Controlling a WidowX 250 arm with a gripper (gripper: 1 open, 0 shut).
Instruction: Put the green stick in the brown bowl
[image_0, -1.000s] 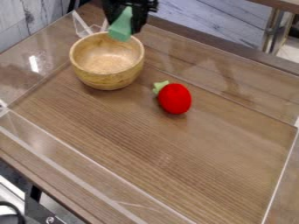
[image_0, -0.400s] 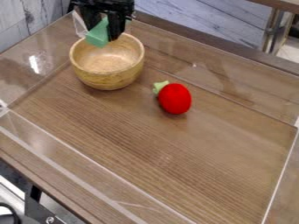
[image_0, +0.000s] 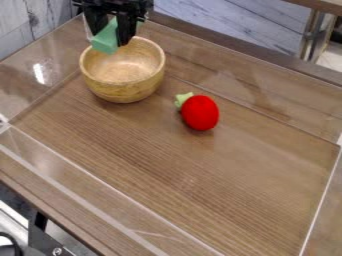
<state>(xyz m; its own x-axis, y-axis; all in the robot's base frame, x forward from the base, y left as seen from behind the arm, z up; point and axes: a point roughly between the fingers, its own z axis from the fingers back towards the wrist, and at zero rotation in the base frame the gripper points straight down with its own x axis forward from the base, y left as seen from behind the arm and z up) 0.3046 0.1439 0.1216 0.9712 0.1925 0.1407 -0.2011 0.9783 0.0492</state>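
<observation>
The robot's gripper will release the green object in the middle of the brown bowl's pale inside (image_0: 126, 71).
The brown bowl (image_0: 123, 71) is a round, thick-walled wooden bowl at the upper left of the table, and its pale inside holds nothing. Just above its far left rim hangs the green stick (image_0: 104, 39), a small light-green block tilted on a slant. My black gripper (image_0: 112, 22) comes down from the top edge and is shut on the green stick's upper end. The stick's lower end hangs free over the bowl's back rim, apart from the wood.
A red round fruit with a green stem (image_0: 198, 110) lies right of the bowl. Clear plastic walls (image_0: 80, 195) fence the wooden tabletop (image_0: 201, 180). A chair leg (image_0: 314, 35) stands beyond the far right edge.
My gripper has carried the green stick leftward, from over the bowl's right rim to over its far left rim. Bowl and fruit stay where they were.
</observation>
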